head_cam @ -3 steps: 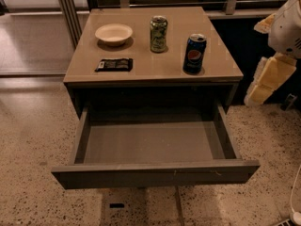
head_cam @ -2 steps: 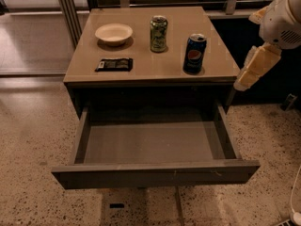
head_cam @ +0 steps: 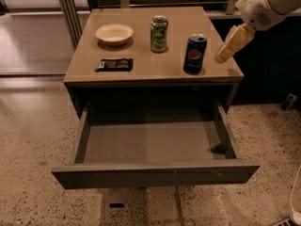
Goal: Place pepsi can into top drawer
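Note:
The pepsi can should be gripped next by my gripper around the upper part point(head_cam: 196, 44), just below the can's top, so that the can's lower half stays free.
The dark blue pepsi can point(head_cam: 194, 53) stands upright on the tan cabinet top point(head_cam: 150, 69), near its right front corner. The top drawer point(head_cam: 153, 172) is pulled out wide open below, and its grey inside holds nothing. My gripper point(head_cam: 222, 56) hangs from the white arm at the upper right, its yellowish fingers pointing down-left, just right of the can and apart from it. It holds nothing that I can see.
A green patterned can point(head_cam: 159, 33) stands behind and left of the pepsi can. A cream bowl point(head_cam: 114, 33) sits at the back left, and a dark snack packet point(head_cam: 114, 64) lies near the front left. Speckled floor surrounds the cabinet.
The arm and gripper have moved back and left, from beside the cabinet's right edge to just right of the pepsi can. The can, drawer and other objects have not moved.

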Tool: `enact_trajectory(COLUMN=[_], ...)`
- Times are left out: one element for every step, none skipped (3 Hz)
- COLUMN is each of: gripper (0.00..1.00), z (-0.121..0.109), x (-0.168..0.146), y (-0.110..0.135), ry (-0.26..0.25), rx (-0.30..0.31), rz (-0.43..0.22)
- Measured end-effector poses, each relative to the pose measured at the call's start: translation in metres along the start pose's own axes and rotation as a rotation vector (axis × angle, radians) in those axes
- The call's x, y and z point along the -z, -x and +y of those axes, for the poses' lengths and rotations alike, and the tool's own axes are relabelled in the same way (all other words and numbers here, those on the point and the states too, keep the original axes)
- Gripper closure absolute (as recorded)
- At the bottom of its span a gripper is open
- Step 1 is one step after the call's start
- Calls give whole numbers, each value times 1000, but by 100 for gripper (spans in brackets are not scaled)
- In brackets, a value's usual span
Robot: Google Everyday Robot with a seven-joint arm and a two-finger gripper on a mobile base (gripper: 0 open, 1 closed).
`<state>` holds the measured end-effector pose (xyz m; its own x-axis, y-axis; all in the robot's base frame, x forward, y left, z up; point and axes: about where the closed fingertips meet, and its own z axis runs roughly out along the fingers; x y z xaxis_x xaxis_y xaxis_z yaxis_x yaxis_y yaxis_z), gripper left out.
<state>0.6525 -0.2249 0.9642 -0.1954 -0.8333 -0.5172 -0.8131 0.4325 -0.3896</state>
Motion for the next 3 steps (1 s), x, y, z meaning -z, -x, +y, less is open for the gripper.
enact_trajectory(gripper=[0, 0, 0], z=[-24, -32, -28], x=[-25, -55, -80], y=[9, 16, 19], ry=[14, 63, 118], rx=[-43, -71, -87], rz=[-58, -89, -105])
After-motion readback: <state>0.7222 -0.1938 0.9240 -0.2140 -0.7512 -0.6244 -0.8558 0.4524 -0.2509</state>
